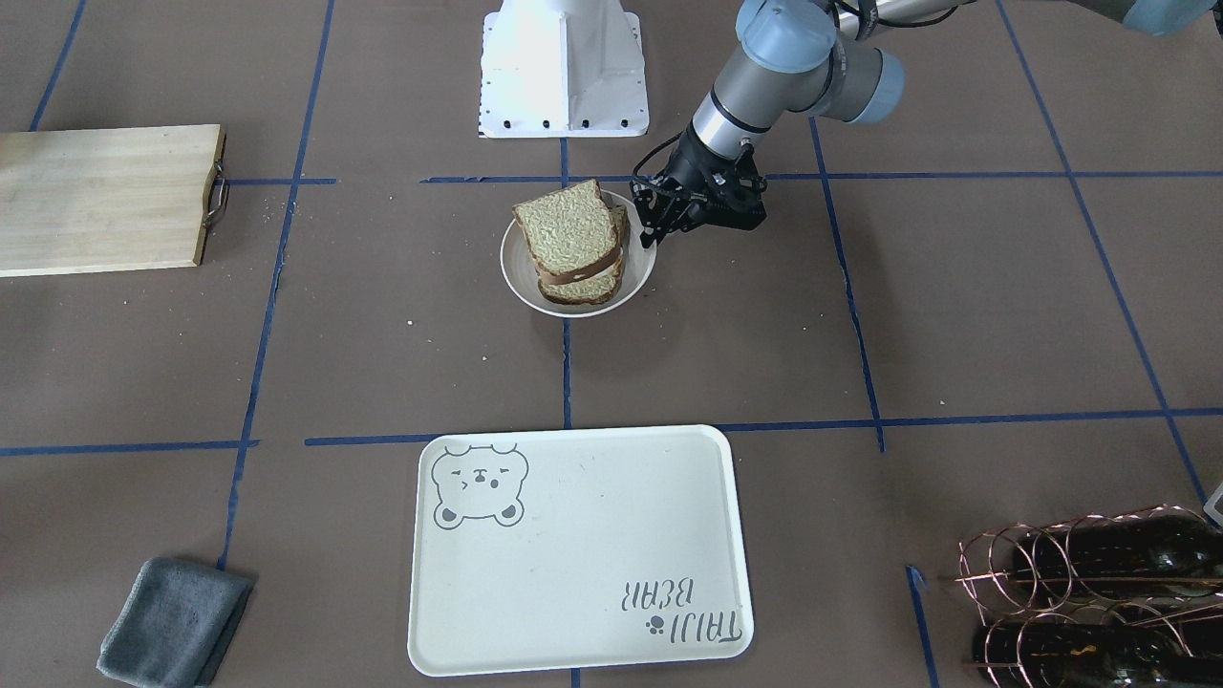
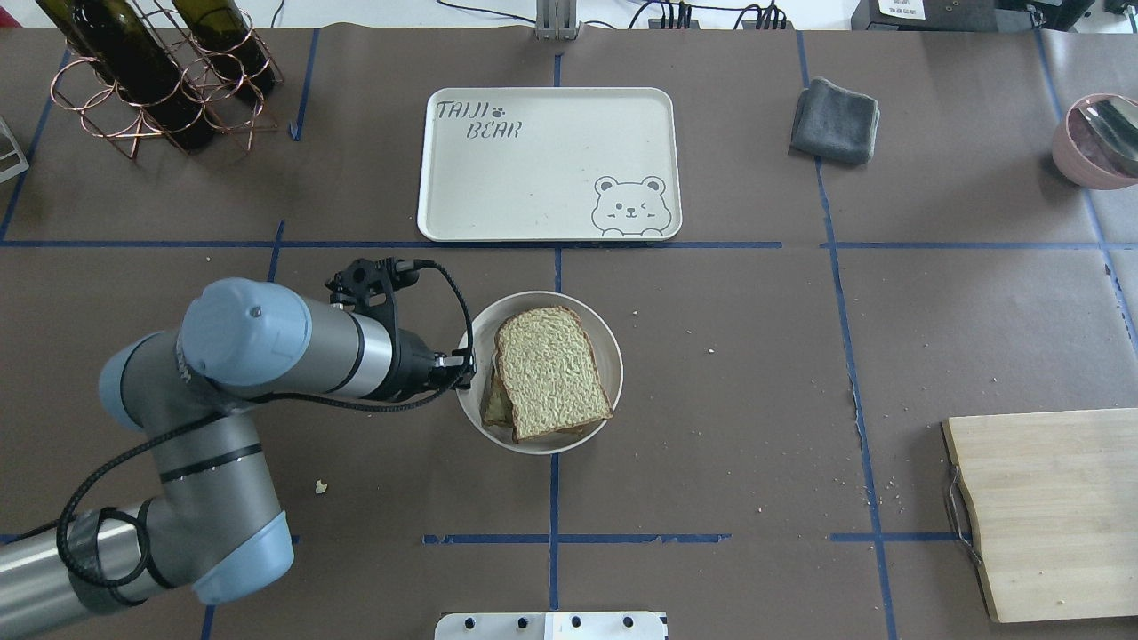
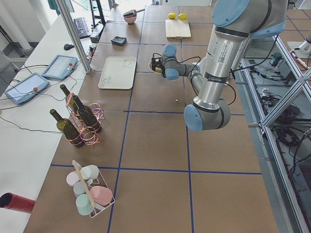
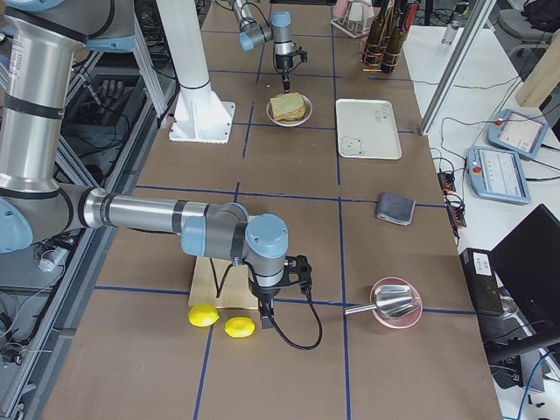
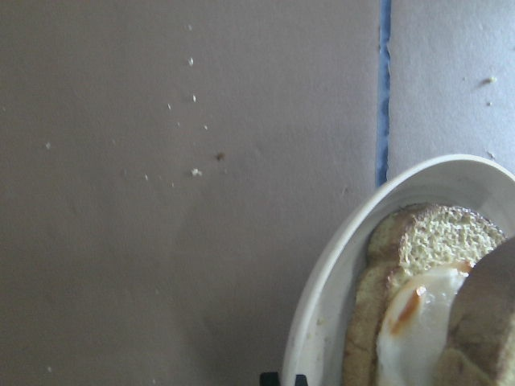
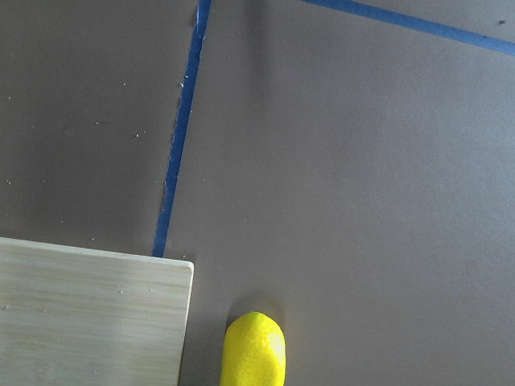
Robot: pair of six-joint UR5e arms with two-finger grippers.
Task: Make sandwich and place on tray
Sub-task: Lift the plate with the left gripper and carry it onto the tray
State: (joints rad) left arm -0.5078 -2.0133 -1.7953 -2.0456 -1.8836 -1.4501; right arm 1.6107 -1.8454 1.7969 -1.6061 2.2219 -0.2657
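The white plate, now at the table's middle, will go on the cream bear tray (image 1: pixel 578 527) between the bear face and the lettering. I need to set it down there with my left gripper.
The sandwich (image 1: pixel 573 239) is two tan bread slices stacked on a small round white plate (image 1: pixel 521 282) at the table's middle. It also shows in the overhead view (image 2: pixel 551 369). The left wrist view shows the white egg (image 5: pixel 418 310) between the slices and the plate's rim (image 5: pixel 338 257). My left gripper (image 1: pixel 655 229) is at the plate's rim on the robot's left side (image 2: pixel 464 373), with its tips close together on the rim. The cream bear tray (image 1: pixel 573 554) lies bare beyond the plate (image 2: pixel 533 178). My right gripper (image 4: pixel 265 313) hangs near the wooden board, and I cannot tell whether it is open or shut.
A wooden board (image 2: pixel 1049 507) with a metal handle lies at the robot's right, with two lemons (image 4: pixel 204 315) beside it. A grey cloth (image 2: pixel 836 120), a pink bowl (image 2: pixel 1093 142) and a copper rack of wine bottles (image 2: pixel 151 80) stand along the far side.
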